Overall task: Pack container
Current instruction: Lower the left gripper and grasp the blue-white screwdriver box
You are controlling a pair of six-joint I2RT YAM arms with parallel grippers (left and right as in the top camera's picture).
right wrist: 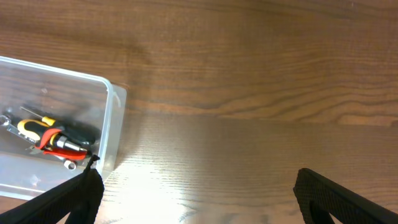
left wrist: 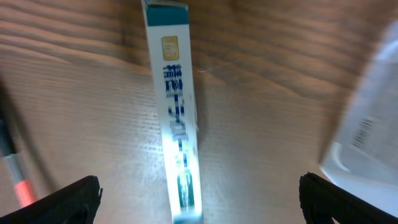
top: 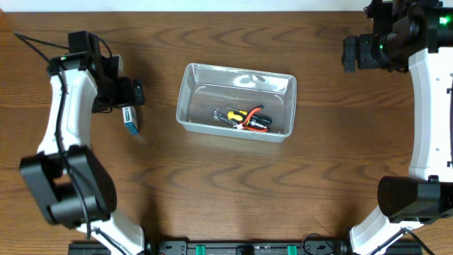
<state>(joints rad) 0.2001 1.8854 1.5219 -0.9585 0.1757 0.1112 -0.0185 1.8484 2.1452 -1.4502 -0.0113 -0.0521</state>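
Note:
The lettered middle [top: 127,106] [left wrist: 176,102] of the small blue-and-white box, just below its gold label, should be gripped next by my left gripper.
The clear plastic container [top: 237,103] stands in the middle of the table with hand tools [top: 243,118] inside, red, yellow and black handled. It also shows in the right wrist view [right wrist: 115,118] and its corner in the left wrist view [left wrist: 367,130]. A small blue-and-white box [top: 131,117] lies left of the container. My left gripper [top: 134,92] is open, fingers spread either side of the box [left wrist: 177,124] without touching it. My right gripper [right wrist: 199,199] is open and empty, high at the far right [top: 348,53] over bare wood.
A red-and-dark pen-like object [left wrist: 15,174] lies at the left edge of the left wrist view. The arm bases [top: 71,191] stand at the front left and at the front right [top: 410,198].

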